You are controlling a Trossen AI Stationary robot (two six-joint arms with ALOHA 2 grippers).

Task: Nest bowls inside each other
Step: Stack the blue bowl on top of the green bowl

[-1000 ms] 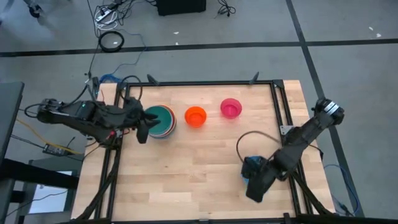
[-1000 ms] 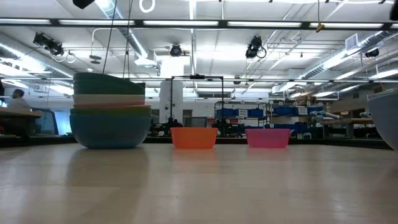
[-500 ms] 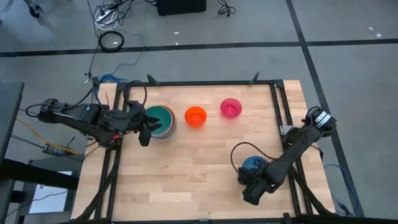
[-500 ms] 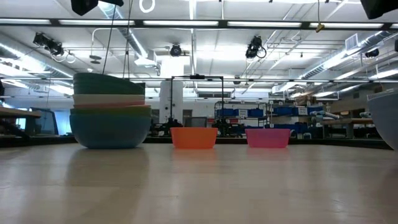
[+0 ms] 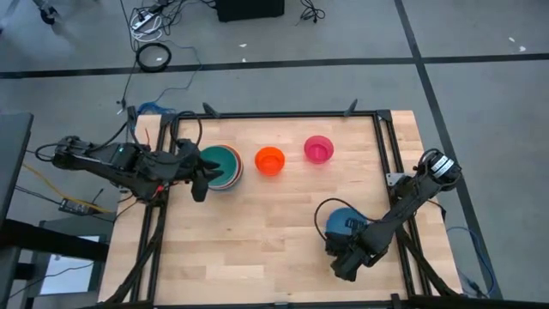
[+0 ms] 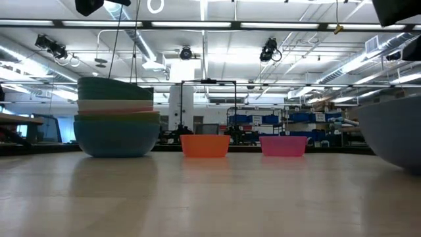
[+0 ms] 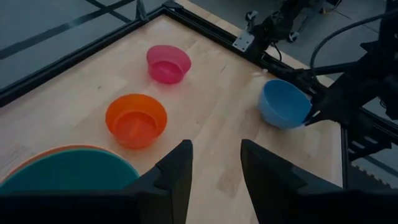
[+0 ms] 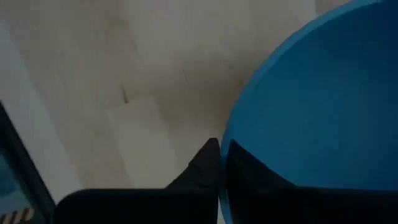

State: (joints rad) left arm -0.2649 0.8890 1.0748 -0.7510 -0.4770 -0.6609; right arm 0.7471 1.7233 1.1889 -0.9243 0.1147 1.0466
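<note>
The robot's right gripper will release the blue bowl inside the teal bowl on top of the stack (image 5: 216,165). The blue bowl is still on the wooden table.
A blue bowl (image 5: 342,221) sits on the wooden table at the near right, and my right gripper (image 5: 338,243) is shut on its rim. In the low view the blue bowl (image 6: 395,131) shows at the right edge with its rim slanting. At the far left stands a stack of nested bowls (image 5: 221,166), teal on top. My left gripper (image 5: 199,182) hovers open beside it, fingers apart (image 7: 214,177). An orange bowl (image 5: 269,160) and a pink bowl (image 5: 318,148) rest upright on their bases along the far side. My right gripper holds the blue bowl by its rim (image 8: 225,152), on the side toward the table's near edge. One finger (image 8: 255,171) is inside the bowl and the other (image 8: 205,167) outside against the wall. The fingers come from above, pointing down. The bowl is slightly tilted; I cannot tell whether its base is still on the table.
A black metal frame (image 5: 377,137) runs round the tabletop. Bare wood lies open between the stack and the blue bowl. My right arm's cable (image 5: 319,219) loops over the table beside the blue bowl.
My right gripper has come down at the blue bowl's near rim. In the low view the blue bowl now reaches farther toward the table's left and its rim slants, so it has shifted and tipped a little.
</note>
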